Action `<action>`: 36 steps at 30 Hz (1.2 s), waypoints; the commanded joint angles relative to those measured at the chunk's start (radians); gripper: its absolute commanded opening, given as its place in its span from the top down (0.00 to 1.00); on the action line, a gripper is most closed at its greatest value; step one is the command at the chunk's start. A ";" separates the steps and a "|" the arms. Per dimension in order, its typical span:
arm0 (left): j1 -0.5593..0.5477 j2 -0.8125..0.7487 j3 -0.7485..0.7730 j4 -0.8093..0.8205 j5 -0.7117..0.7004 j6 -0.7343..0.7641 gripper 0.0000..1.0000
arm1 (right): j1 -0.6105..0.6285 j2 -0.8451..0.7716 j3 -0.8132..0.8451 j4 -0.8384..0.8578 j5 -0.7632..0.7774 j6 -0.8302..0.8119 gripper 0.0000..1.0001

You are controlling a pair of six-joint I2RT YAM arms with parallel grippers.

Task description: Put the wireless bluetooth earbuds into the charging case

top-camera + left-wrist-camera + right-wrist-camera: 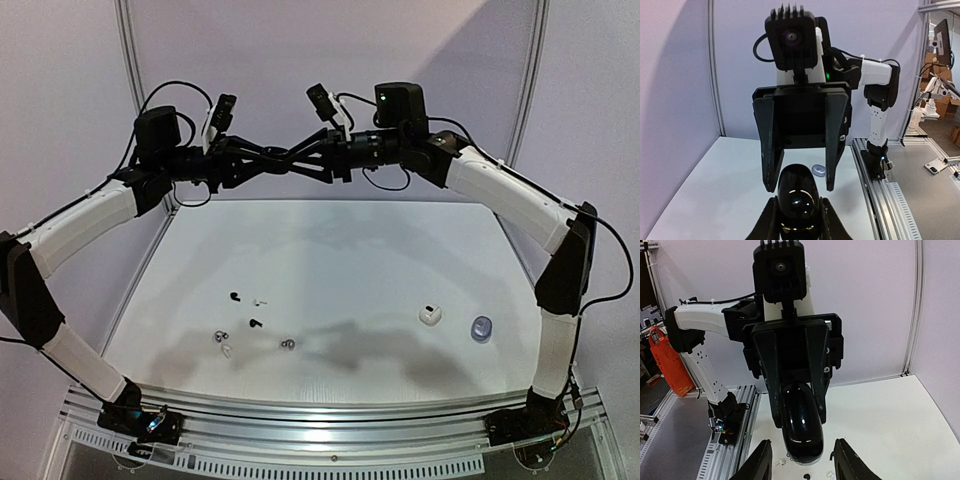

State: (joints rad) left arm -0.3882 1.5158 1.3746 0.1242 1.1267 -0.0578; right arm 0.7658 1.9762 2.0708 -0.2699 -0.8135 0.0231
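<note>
My left gripper's fingers reach across the black case's seam and pin its lid, so my left gripper needs to retake the case's base [797, 391] before my right gripper opens the lid.
High above the table's far edge, my left gripper [272, 157] is shut on a glossy black charging case [797, 197], its fingers [765, 224] pressed against both sides. My right gripper [306, 160] faces it head-on, open. Its fingers [757, 461] straddle the case's free end [801, 432], with a gap on each side. Down on the table at the left lie several tiny earbuds: black [234, 296], white [260, 300], black [255, 322], silvery-grey [218, 337], white [227, 350] and silvery-grey [287, 344]. A few of these earbuds [782, 461] show below the case in the right wrist view.
A white case [430, 315] and a blue-grey case [482, 328] sit on the table's right half; the blue-grey case [818, 170] also shows in the left wrist view. An aluminium rail [330, 410] runs along the near edge. White walls enclose the back and sides.
</note>
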 commanded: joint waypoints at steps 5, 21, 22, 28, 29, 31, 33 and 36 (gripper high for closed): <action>-0.021 -0.013 -0.007 0.023 0.012 -0.025 1.00 | 0.009 0.038 0.052 -0.046 0.016 -0.012 0.64; -0.001 -0.015 -0.026 -0.020 0.050 -0.041 0.36 | 0.009 0.022 0.057 -0.057 0.003 -0.071 1.00; 0.002 -0.015 -0.029 -0.030 0.051 -0.029 0.35 | 0.009 0.019 0.057 -0.057 0.004 -0.074 1.00; 0.004 -0.017 -0.035 -0.041 0.038 -0.012 0.65 | 0.009 0.007 0.055 -0.053 0.005 -0.078 1.00; 0.002 -0.017 -0.037 -0.037 0.035 -0.016 0.69 | 0.009 0.008 0.056 -0.050 0.005 -0.078 1.00; 0.000 -0.016 -0.036 -0.028 0.033 -0.021 0.77 | 0.010 0.007 0.055 -0.044 0.004 -0.077 1.00; -0.001 -0.013 -0.034 -0.025 0.033 -0.025 0.83 | 0.008 0.009 0.054 -0.041 0.004 -0.077 1.00; -0.002 -0.012 -0.034 -0.028 0.034 -0.026 0.92 | 0.009 0.009 0.054 -0.041 0.003 -0.077 1.00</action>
State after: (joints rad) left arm -0.3855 1.5158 1.3453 0.0963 1.1469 -0.0776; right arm 0.7723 2.0041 2.1067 -0.3199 -0.8173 -0.0460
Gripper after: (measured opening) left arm 0.232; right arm 0.209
